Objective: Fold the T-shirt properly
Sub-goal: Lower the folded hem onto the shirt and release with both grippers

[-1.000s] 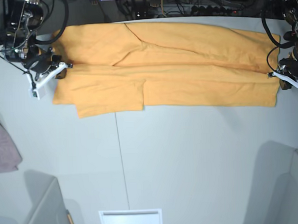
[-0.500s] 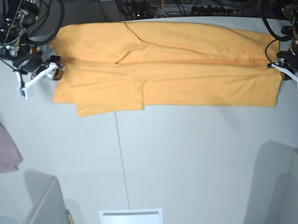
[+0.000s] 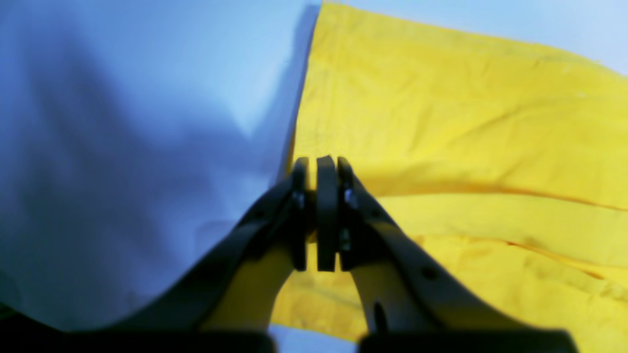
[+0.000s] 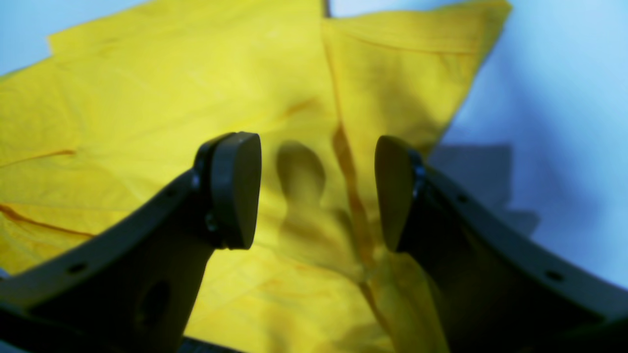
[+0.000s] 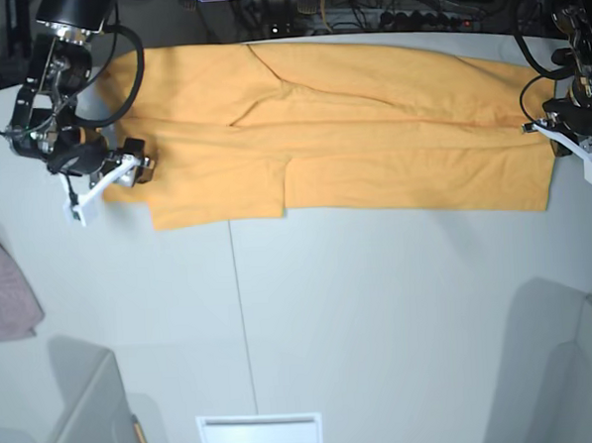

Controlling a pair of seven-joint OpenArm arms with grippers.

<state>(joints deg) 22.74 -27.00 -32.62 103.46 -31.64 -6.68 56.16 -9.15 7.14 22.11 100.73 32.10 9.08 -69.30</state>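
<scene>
The top layer of the T-shirt ends short of the bottom layer, so the robot's right gripper needs to pinch the top layer's edge (image 4: pixel 348 182) and pull it over the bottom layer.
The orange-yellow T-shirt (image 5: pixel 351 129) lies flat in a long folded band across the far part of the table (image 5: pixel 380 316). My right gripper (image 5: pixel 125 174) hovers over its left end. In the right wrist view that gripper (image 4: pixel 316 191) is open, pads wide apart, with the shirt (image 4: pixel 147 88) and a sleeve fold below and nothing between them. My left gripper (image 5: pixel 555 133) sits at the shirt's right edge. Seen from the left wrist, it (image 3: pixel 319 164) is shut, tips over the border of the cloth (image 3: pixel 466 122); no fabric is visibly pinched.
A small pink-grey cloth (image 5: pixel 7 291) lies at the table's left edge. A white slot plate (image 5: pixel 259 432) sits near the front edge. Grey box shapes (image 5: pixel 83 421) stand at both front corners. Cables and equipment (image 5: pixel 365 14) line the back edge.
My right gripper has opened, letting go of the shirt's left end, and shifted toward the front over that corner. My left gripper has moved slightly toward the back, still shut.
</scene>
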